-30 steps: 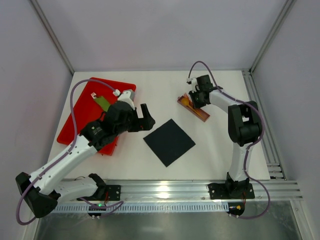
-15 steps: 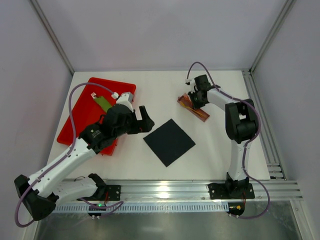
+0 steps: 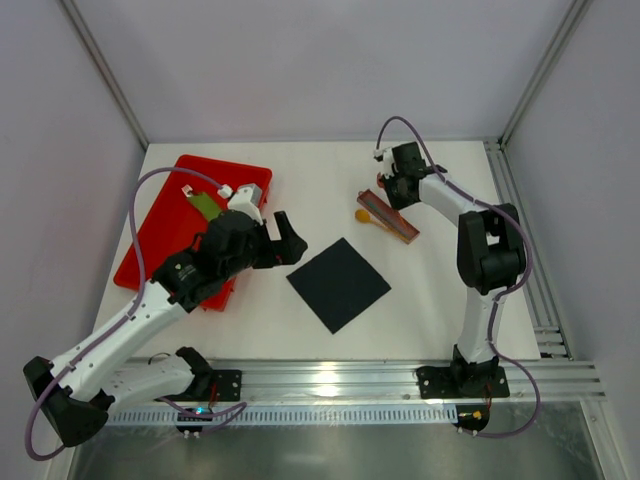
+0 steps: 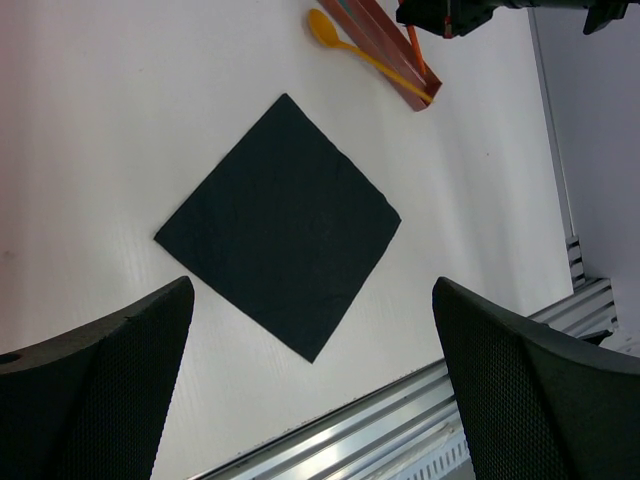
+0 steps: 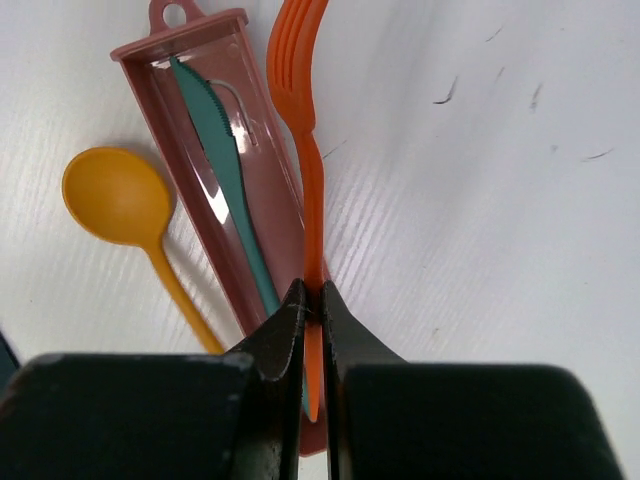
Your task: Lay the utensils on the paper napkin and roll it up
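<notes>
My right gripper has the orange fork. I should put it down on the far half of the black paper napkin (image 3: 347, 267).
The black paper napkin (image 3: 338, 283) lies flat on the table, also seen in the left wrist view (image 4: 280, 225). My right gripper (image 5: 311, 300) is shut on the handle of an orange fork (image 5: 310, 150), whose tines point away over the table beside the brown tray (image 5: 283, 215). A teal knife (image 5: 225, 150) lies inside that tray. A yellow spoon (image 5: 115, 195) rests on the table just left of it, the spoon (image 3: 362, 214) also showing from above. My left gripper (image 4: 315, 390) hangs open and holds nothing, left of the napkin.
A red tray (image 3: 170, 215) sits at the left with a flat green piece (image 3: 207, 206) on it, partly under my left arm. An aluminium rail (image 4: 400, 410) runs along the table's near edge.
My right gripper has closed on the fork's handle. The yellow spoon, earlier at the tray under the gripper, now lies on the table beside it. The left arm shifted slightly.
</notes>
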Motion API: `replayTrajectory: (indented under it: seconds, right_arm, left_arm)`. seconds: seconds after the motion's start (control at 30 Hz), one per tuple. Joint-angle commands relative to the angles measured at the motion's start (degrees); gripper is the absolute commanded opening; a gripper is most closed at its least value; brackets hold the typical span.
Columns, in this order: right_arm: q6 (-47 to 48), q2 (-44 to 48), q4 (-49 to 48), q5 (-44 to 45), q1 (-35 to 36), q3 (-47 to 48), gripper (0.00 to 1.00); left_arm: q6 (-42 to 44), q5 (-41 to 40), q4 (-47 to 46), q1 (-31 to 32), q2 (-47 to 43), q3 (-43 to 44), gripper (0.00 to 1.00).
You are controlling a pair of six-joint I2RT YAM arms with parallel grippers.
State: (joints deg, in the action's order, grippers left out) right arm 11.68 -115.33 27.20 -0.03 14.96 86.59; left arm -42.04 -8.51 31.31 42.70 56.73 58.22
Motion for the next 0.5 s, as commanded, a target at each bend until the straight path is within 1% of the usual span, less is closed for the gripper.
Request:
replayTrajectory:
  seconds: [0.0, 0.27, 0.37, 0.4, 0.43, 0.47]
  right_arm:
    - [1.06, 4.41, -0.83, 2.93, 0.51, 1.92, 0.04]
    - [1.24, 4.94, -0.92, 6.89, 0.77, 2.97, 0.04]
    - [-0.07, 5.03, 1.62, 8.11, 1.47, 5.43, 0.04]
    - [-2.78, 4.94, 4.15, 9.25, 1.82, 6.39, 0.04]
    - [-5.07, 4.5, 6.0, 12.31, 3.04, 8.84, 0.04]
    - [-7.87, 4.32, 8.11, 12.95, 3.75, 10.25, 0.04]
  left_arm:
    - [-0.5, -0.8, -2.22, -0.25, -0.57, -0.03, 1.0]
    - [-0.06, -1.77, -1.34, -0.25, -0.13, 0.23, 1.0]
    - [0.91, -3.0, -1.08, -0.25, 0.05, 0.32, 1.0]
    - [1.17, -3.52, -1.08, -0.33, 0.4, 0.49, 1.0]
    - [1.43, -4.75, -0.64, -0.42, 0.83, 1.02, 1.0]
    - [1.7, -5.28, -0.46, -0.94, 1.19, 1.2, 1.0]
